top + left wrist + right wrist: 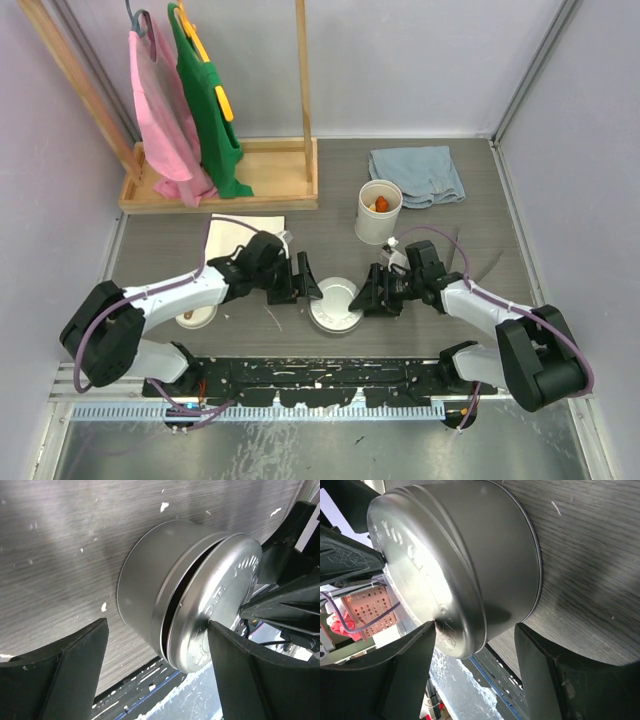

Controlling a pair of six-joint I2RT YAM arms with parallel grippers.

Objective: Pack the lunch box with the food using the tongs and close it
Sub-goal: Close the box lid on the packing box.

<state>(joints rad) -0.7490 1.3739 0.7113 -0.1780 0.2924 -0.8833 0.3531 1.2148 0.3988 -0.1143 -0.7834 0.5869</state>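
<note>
The lid sits tilted on the tin with a gap, so my left gripper needs to open and retake the lid's edge (193,599) while my right gripper steadies the lid.
The steel tin (333,303) stands at the table's near middle, between both grippers. Its flat lid (220,595) sits tilted on the tin body (145,585), with a dark gap on one side. My left gripper (157,625) is open across the tin's edge, one finger (240,665) touching the lid's top. My right gripper (475,626) is open on the opposite side, one finger (405,670) against the lid (415,555). In the top view the left gripper (308,287) and right gripper (375,297) flank the tin. The white tub (375,228) stands behind, orange food (381,204) inside. The tongs are not clearly visible.
The white lid with brown handle (197,316) lies half hidden under my left arm. A white sheet (243,232) sits behind that arm. A blue cloth (417,175) lies at the back right, and a wooden rack (225,185) holds pink and green garments. A black rail (320,375) lines the near edge.
</note>
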